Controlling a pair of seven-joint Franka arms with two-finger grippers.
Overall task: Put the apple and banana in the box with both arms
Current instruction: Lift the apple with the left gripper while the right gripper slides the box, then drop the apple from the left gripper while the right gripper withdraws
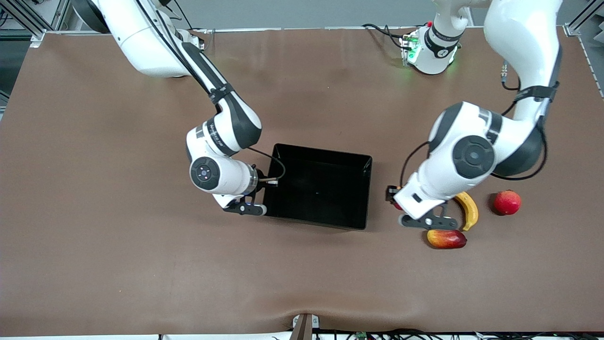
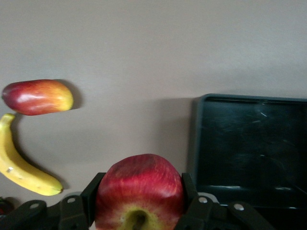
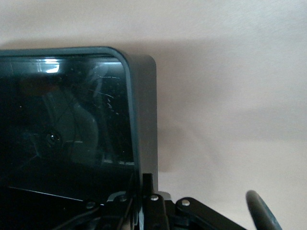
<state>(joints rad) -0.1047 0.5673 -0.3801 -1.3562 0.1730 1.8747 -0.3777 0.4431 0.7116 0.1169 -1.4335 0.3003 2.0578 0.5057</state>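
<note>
Next, I release the apple with my left gripper inside the black box (image 1: 354, 173), toward its corner closest to my left arm's base, on the banana's side.
My left gripper (image 2: 140, 192) is shut on the apple (image 2: 139, 187), a finger on each side; the stem dimple faces the wrist camera. In the front view this gripper (image 1: 428, 221) is between the box (image 1: 368, 189) and the banana (image 1: 469, 210), and the hand hides the apple. The banana (image 2: 19, 165) lies on the table close beside the gripper. My right gripper (image 1: 250, 208) is at the black box's wall toward the right arm's end. It is shut on that wall (image 3: 144, 115), one finger (image 3: 147, 184) outside it and one inside. The box holds no fruit.
An elongated red-yellow oval fruit (image 1: 446, 239) lies just nearer the front camera than the left gripper and shows in the left wrist view (image 2: 38, 97). A pinkish-red round fruit (image 1: 507, 202) sits beside the banana, toward the left arm's end. Brown table all round.
</note>
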